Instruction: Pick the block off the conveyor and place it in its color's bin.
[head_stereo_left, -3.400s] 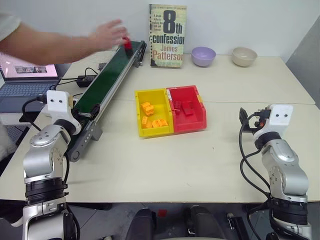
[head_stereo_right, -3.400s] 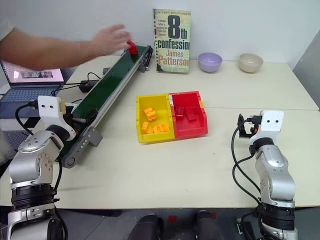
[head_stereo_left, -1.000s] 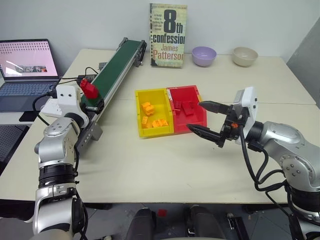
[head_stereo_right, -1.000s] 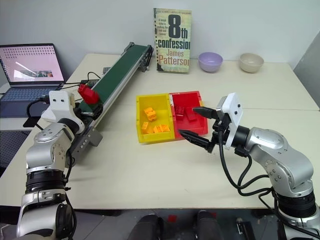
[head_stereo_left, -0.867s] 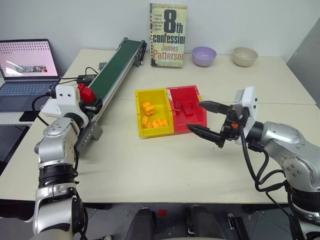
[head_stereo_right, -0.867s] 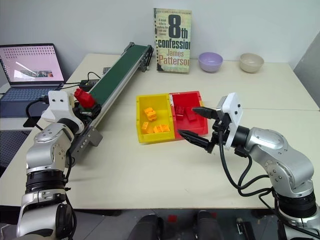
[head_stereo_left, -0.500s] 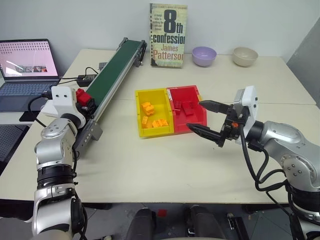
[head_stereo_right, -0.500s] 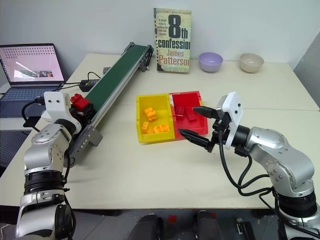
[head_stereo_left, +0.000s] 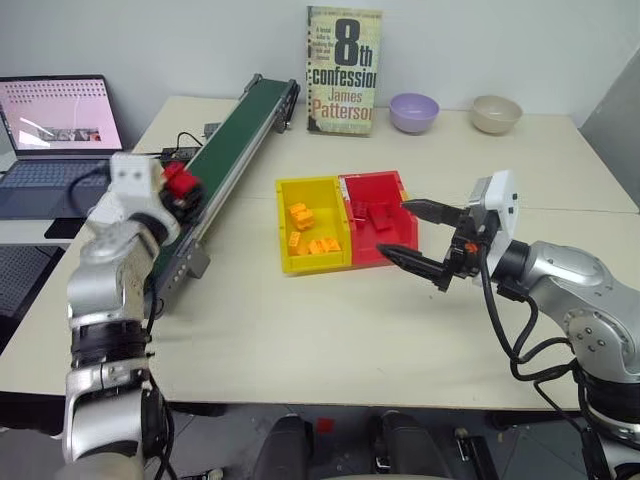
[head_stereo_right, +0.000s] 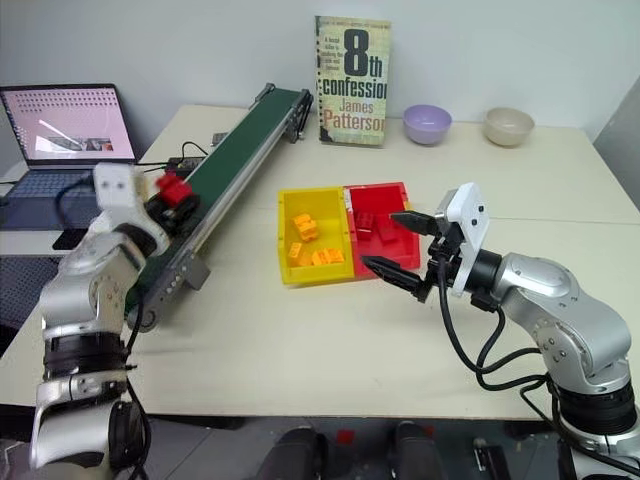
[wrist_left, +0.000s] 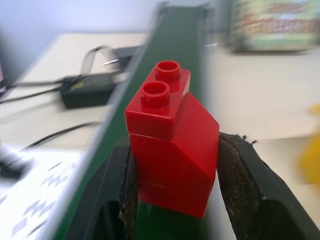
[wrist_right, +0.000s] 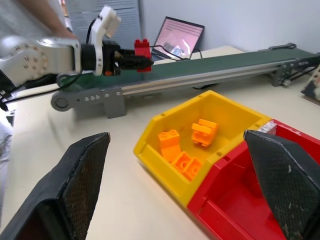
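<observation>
My left gripper is holding the red block. It will let go of it in the red bin (head_stereo_left: 372, 233), just in front of the bin's bricks.
The block (head_stereo_left: 178, 180), a small red brick, is pinched upright between the black fingers (wrist_left: 245, 180) of my left gripper (head_stereo_left: 186, 190), which is shut on it just above the near part of the conveyor (head_stereo_left: 235, 135). The dark green belt runs away toward the book. The red bin (head_stereo_left: 372, 178) sits mid-table, joined to a yellow bin (head_stereo_left: 312, 262). It holds a few red bricks. My right gripper (head_stereo_left: 397, 228) hangs open over the red bin's near right corner, its fingers (wrist_right: 82, 175) spread wide with nothing between them.
Orange bricks (wrist_right: 187, 147) lie in the yellow bin. A book (head_stereo_left: 344, 70) stands at the back, with a purple bowl (head_stereo_left: 414, 111) and a beige bowl (head_stereo_left: 496, 113) to its right. A laptop (head_stereo_left: 55, 120) and cables (head_stereo_left: 185, 148) lie left of the conveyor.
My left gripper closed on the red block and lifted it up and to the right, off the belt. The right arm stayed where it was.
</observation>
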